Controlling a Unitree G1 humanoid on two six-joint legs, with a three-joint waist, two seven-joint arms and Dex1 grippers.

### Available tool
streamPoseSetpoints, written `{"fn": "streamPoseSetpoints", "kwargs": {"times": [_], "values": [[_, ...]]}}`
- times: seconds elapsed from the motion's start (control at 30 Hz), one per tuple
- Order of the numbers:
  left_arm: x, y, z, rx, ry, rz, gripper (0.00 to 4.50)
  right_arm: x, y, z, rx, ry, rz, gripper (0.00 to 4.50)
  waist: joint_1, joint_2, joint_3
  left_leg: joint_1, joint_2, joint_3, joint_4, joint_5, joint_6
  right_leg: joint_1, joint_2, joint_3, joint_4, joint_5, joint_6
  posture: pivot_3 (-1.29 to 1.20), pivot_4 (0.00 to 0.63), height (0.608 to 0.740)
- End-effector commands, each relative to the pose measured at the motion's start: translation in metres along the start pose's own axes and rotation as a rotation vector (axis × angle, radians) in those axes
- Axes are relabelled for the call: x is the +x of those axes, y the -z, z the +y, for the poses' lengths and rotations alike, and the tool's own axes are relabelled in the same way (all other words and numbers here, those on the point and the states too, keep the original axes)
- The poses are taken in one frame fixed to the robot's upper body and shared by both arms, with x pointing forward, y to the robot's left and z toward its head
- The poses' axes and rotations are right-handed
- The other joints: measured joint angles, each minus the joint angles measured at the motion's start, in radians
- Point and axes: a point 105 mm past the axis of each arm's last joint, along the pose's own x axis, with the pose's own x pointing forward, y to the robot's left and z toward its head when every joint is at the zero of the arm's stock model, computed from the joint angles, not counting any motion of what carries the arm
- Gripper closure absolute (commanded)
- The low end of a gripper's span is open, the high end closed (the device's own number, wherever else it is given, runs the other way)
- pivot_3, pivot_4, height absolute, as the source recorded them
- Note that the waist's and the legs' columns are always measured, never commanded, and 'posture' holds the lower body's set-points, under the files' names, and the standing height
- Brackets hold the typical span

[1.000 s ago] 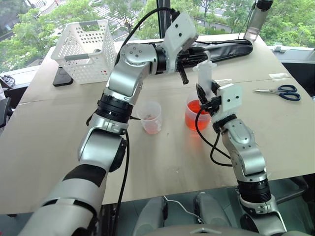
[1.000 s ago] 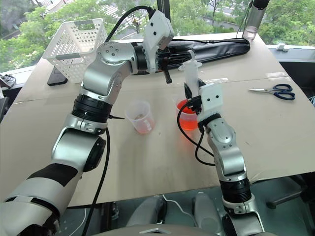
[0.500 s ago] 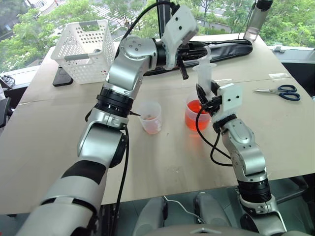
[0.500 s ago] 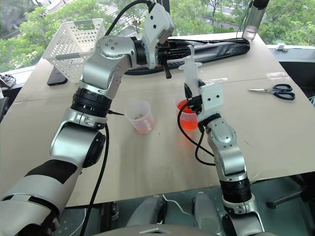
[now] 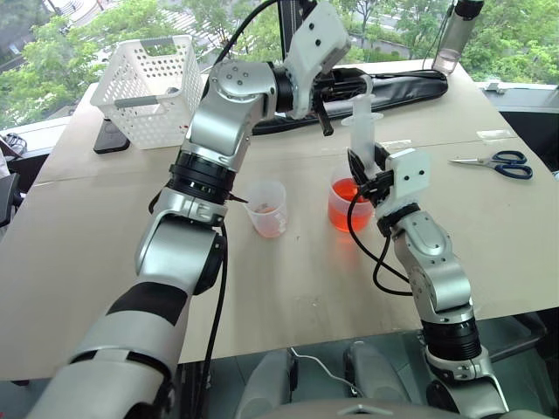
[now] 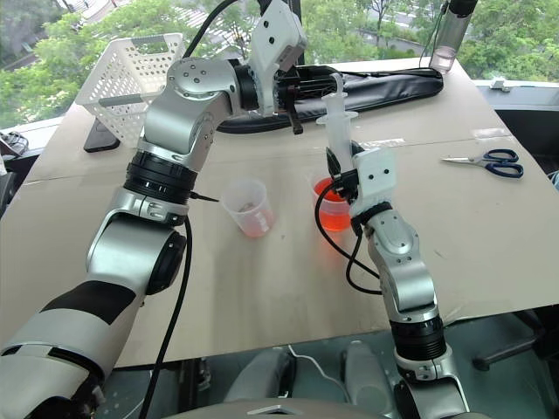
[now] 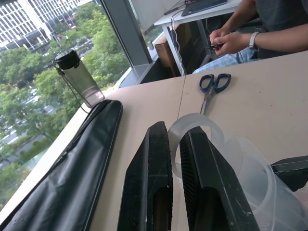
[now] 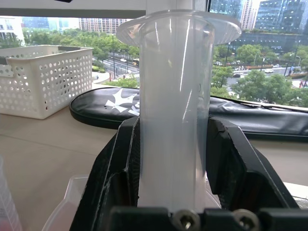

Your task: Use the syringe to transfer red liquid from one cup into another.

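The left gripper holds only the plunger's round end, so it should open and grasp the syringe's body (image 5: 362, 140) below its edge before it carries the syringe to the smaller cup.
The clear syringe (image 5: 364, 140) stands upright, and my right gripper (image 5: 367, 170) is shut on its barrel (image 8: 173, 106). It is held over the handled cup (image 5: 348, 208), which holds red liquid (image 5: 346, 214); the gripper hides the syringe's lower end. My left gripper (image 5: 349, 85) reaches in level from the left and is shut on the white plunger (image 5: 361, 96) at its top. In the left wrist view the fingers (image 7: 154, 159) lie close together against the plunger's round end. The smaller handleless cup (image 5: 266, 208) stands to the left with a little reddish liquid at its bottom.
A white basket (image 5: 148, 83) and a dark flat object (image 5: 109, 135) sit at the far left. A black bag (image 5: 393, 85) and a bottle (image 5: 454, 35) lie along the far edge. Scissors (image 5: 498, 162) are at the right, and a person's hands (image 7: 228, 41) show beyond the table.
My left gripper has risen a little with the plunger, which now stands further out of the barrel. The right gripper and both cups have stayed still.
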Motion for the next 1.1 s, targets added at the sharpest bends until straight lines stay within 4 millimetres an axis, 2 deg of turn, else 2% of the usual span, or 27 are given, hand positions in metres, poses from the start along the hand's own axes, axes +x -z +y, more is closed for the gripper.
{"fn": "streamPoseSetpoints", "kwargs": {"times": [0.03,0.13,0.2,0.23,0.27,0.37,0.5,0.57,0.63,0.73,0.83,0.97,1.1], "values": [[-0.019,-0.034,0.023,0.063,-0.092,-0.082,4.5,-0.003,0.002,0.022,0.018,-0.099,0.007,3.07,0.0,0.0,0.0,0.0,0.0,0.0,0.0,0.0,0.0,0.0,0.0,0.0,0.0,0.0,0.0,0.0,0.15,0.74],[-0.023,-0.031,0.011,-0.055,-0.004,-0.102,4.5,0.001,-0.013,0.016,0.037,-0.078,-0.048,3.07,-0.002,0.0,0.0,0.0,0.0,0.0,0.0,0.0,0.0,0.0,0.0,0.0,0.001,0.0,0.0,0.0,0.15,0.74],[-0.031,-0.03,0.004,-0.147,0.06,-0.111,3.67,0.004,-0.026,0.01,0.059,-0.059,-0.092,3.07,-0.006,0.0,0.0,0.0,0.0,0.0,0.0,0.0,0.0,-0.001,0.0,0.001,0.002,0.0,0.0,0.0,0.15,0.74],[-0.035,-0.028,0.001,-0.179,0.083,-0.108,3.4,0.006,-0.032,0.007,0.065,-0.053,-0.11,3.07,-0.007,0.0,0.0,0.0,0.0,0.0,0.0,0.0,0.0,-0.001,0.0,0.001,0.003,0.0,0.0,0.0,0.15,0.74],[-0.039,-0.029,-0.001,-0.217,0.1,-0.119,2.9,0.007,-0.037,0.005,0.073,-0.048,-0.126,3.07,-0.007,0.0,0.0,0.0,0.0,0.0,0.0,0.0,0.0,-0.002,0.0,0.002,0.003,0.0,0.0,0.0,0.15,0.74],[-0.055,-0.03,0.002,-0.349,0.1,-0.154,1.59,0.008,-0.05,0.001,0.08,-0.047,-0.157,3.07,-0.002,0.0,0.0,0.0,0.0,-0.001,0.001,0.0,0.0,-0.002,0.0,0.001,0.003,0.0,0.0,0.0,0.15,0.74],[-0.076,-0.028,0.007,-0.509,0.097,-0.169,1.53,0.008,-0.059,0.001,0.082,-0.06,-0.174,3.07,-0.002,0.0,0.0,0.0,0.0,-0.002,0.002,0.0,0.0,-0.001,0.0,0.0,0.003,0.0,0.0,0.0,0.15,0.74],[-0.085,-0.025,0.0,-0.588,0.14,-0.144,1.53,0.008,-0.06,0.001,0.082,-0.067,-0.176,3.07,-0.004,0.0,0.0,0.0,0.0,-0.002,0.002,0.0,0.0,-0.001,0.0,0.0,0.004,0.0,0.0,0.0,0.15,0.74],[-0.087,-0.017,-0.008,-0.636,0.151,-0.107,1.53,0.008,-0.06,0.002,0.079,-0.072,-0.175,3.07,-0.004,0.0,0.0,0.0,0.0,-0.001,0.002,0.0,0.0,-0.001,0.0,0.001,0.004,0.0,0.0,0.0,0.15,0.74],[-0.078,-0.003,-0.019,-0.674,0.142,-0.066,1.53,0.008,-0.059,0.006,0.064,-0.09,-0.167,3.07,0.001,0.0,0.0,0.0,0.0,-0.002,0.003,0.0,0.0,-0.001,0.0,0.0,0.005,0.0,0.0,0.0,0.15,0.74],[-0.065,-0.002,-0.03,-0.685,0.157,-0.076,1.53,0.006,-0.056,0.009,0.054,-0.104,-0.16,3.07,0.002,0.0,0.0,-0.001,0.0,-0.002,0.006,0.0,0.0,-0.001,0.0,0.0,0.005,0.0,0.0,0.0,0.15,0.74],[-0.047,0.001,-0.035,-0.689,0.141,-0.082,1.53,0.005,-0.054,0.012,0.034,-0.117,-0.155,3.07,0.001,0.0,0.0,-0.003,-0.001,-0.003,0.009,0.0,0.0,-0.001,0.0,0.0,0.006,0.0,0.0,0.0,0.15,0.74],[-0.041,0.0,-0.039,-0.671,0.151,-0.081,1.53,0.004,-0.054,0.014,0.008,-0.123,-0.156,3.07,-0.001,0.0,0.0,-0.002,-0.001,-0.002,0.009,0.0,0.0,-0.001,0.0,0.001,0.009,0.0,0.0,0.0,0.15,0.74]]}}
